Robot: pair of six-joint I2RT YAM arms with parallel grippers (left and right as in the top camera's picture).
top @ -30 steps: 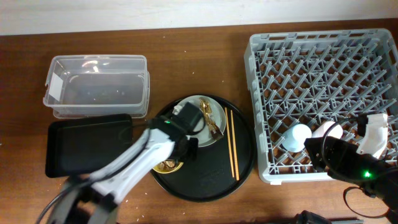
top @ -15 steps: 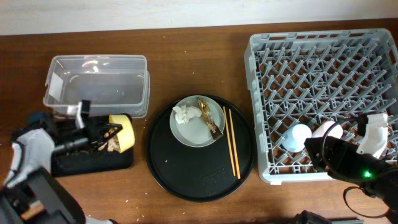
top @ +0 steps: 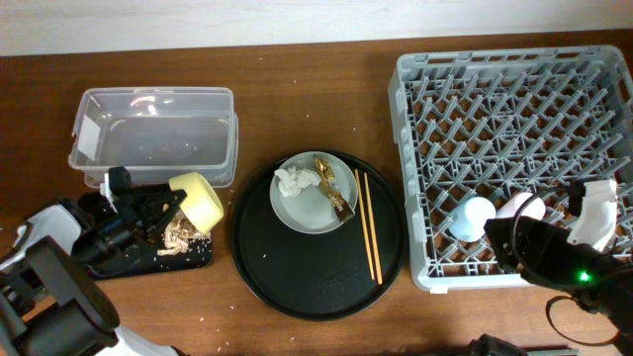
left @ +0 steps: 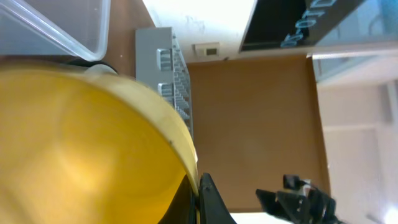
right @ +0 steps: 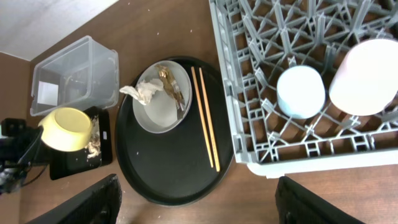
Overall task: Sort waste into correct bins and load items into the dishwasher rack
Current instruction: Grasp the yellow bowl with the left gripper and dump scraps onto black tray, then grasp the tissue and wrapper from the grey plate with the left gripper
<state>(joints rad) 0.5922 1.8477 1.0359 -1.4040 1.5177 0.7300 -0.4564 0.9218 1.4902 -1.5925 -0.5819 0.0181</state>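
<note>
My left gripper will set the small yellow bowl down on the round black tray (top: 288, 267), just in front of the plate.
My left gripper (top: 170, 206) is shut on the rim of the small yellow bowl (top: 199, 201), tipped on its side over the shallow black tray (top: 193, 255); the bowl fills the left wrist view (left: 81, 149). Brownish food scraps (top: 179, 237) lie in that tray. The pale grey-green plate (top: 316, 203) holds crumpled white tissue (top: 292, 182) and a gold-brown wrapper (top: 333, 185). Wooden chopsticks (top: 367, 227) lie beside it. The blue cup (top: 469, 219) and pink cup (top: 520, 208) stand upside down in the grey dishwasher rack (top: 514, 109). My right gripper (right: 196, 199) is open and empty, high above the table.
The plate and chopsticks sit on a large round black tray (top: 316, 277). A clear plastic tub (top: 153, 133) with a white label stands behind the shallow black tray. Crumbs dot the wooden table near the left front.
My left gripper carried the yellow bowl from the round tray to the shallow black tray and tipped it; food scraps now lie in that tray. The right arm has not moved.
</note>
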